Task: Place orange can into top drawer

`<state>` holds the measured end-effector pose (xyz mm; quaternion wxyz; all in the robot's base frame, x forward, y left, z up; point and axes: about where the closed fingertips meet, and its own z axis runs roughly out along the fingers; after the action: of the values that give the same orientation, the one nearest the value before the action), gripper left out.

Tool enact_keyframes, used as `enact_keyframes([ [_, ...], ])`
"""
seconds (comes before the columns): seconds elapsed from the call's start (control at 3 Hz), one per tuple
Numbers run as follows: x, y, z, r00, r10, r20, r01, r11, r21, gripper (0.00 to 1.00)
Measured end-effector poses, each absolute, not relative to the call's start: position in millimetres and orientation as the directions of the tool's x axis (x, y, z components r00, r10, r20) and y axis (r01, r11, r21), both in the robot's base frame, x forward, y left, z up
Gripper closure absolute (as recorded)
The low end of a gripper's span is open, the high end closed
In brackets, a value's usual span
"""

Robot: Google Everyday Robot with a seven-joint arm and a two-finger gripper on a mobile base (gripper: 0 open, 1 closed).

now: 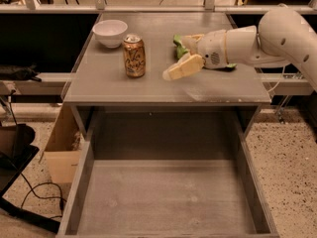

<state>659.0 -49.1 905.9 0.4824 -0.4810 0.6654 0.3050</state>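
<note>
Next, my gripper should go across to the orange can's middle [134,58] and close there, around its upright sides.
The orange can [134,56] stands upright on the grey tabletop [109,86], left of centre. My gripper [179,53] hovers over the tabletop to the right of the can, a short gap away. It is open and empty, with one pale finger [184,67] low and the other near the green bag. The top drawer [166,197] is pulled fully out below the tabletop, and its flat grey bottom is bare.
A white bowl [110,32] sits at the back left, just behind the can. A green snack bag [179,43] lies behind my gripper. A cardboard box [63,150] stands on the floor to the left of the drawer. Cables lie on the floor at the lower left.
</note>
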Motion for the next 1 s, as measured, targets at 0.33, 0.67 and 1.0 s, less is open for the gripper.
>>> enact_keyframes([
  [0.33,697.3,-12.5,903.4,-0.003,-0.295,-0.956,-0.951,0.295,-0.088,0.00],
  [0.67,728.6,20.3,907.3,0.047,-0.240,-0.970,-0.958,0.264,-0.112,0.00],
  [1.0,744.6,47.2,912.4,0.069,-0.224,-0.972,-0.960,0.248,-0.126,0.00],
])
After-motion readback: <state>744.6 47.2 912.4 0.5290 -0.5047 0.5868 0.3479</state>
